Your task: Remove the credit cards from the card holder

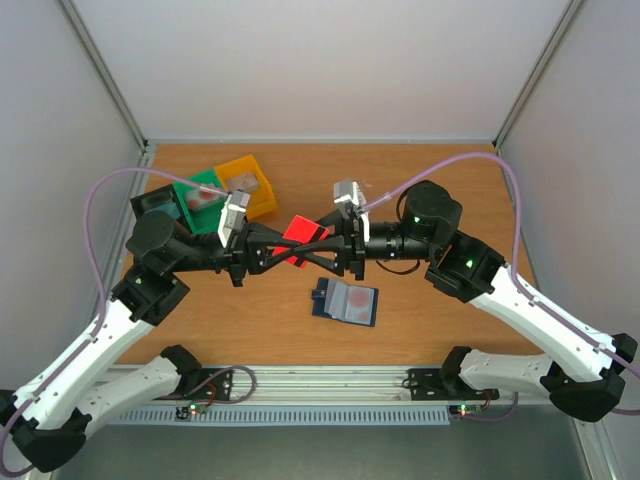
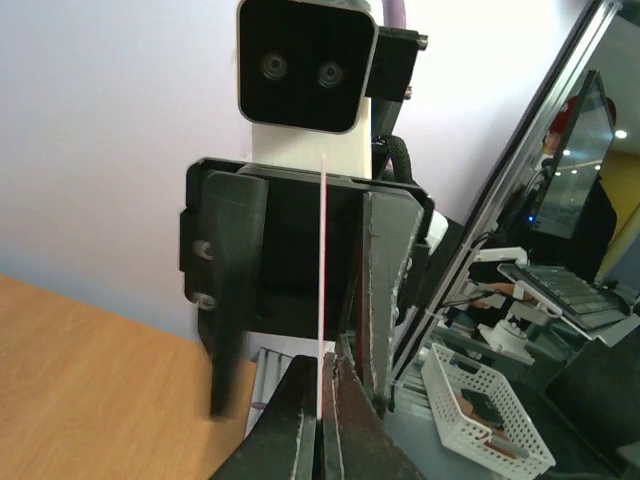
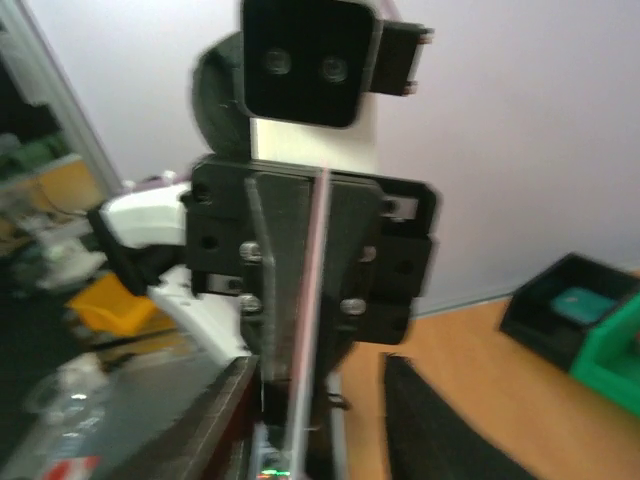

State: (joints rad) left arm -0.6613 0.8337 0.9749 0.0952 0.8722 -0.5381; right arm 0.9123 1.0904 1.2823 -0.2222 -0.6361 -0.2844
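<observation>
I will use my right gripper to take its facing edge (image 1: 323, 235) and turn the red credit card square before my left gripper carries it, as the card slants in my left gripper's fingers.
A bright red credit card (image 1: 303, 232) hangs in the air above the table's middle. My left gripper (image 1: 298, 248) is shut on it. In the left wrist view the card (image 2: 322, 300) shows edge-on, pinched at the closed tips of that gripper (image 2: 320, 400). Facing it from the right, my right gripper (image 1: 312, 250) is open. Its fingers stand on either side of the card's edge (image 3: 310, 330), which lies close to the left finger of that gripper (image 3: 318, 375). The navy card holder (image 1: 330, 295) lies open on the table below, with a pale reddish-marked card (image 1: 357, 299) on it.
A black bin (image 1: 155, 205), a green bin (image 1: 205, 192) and a yellow bin (image 1: 252, 185) stand at the back left. The black bin (image 3: 570, 300) holds something teal. Walls and frame posts close in the table's sides and back.
</observation>
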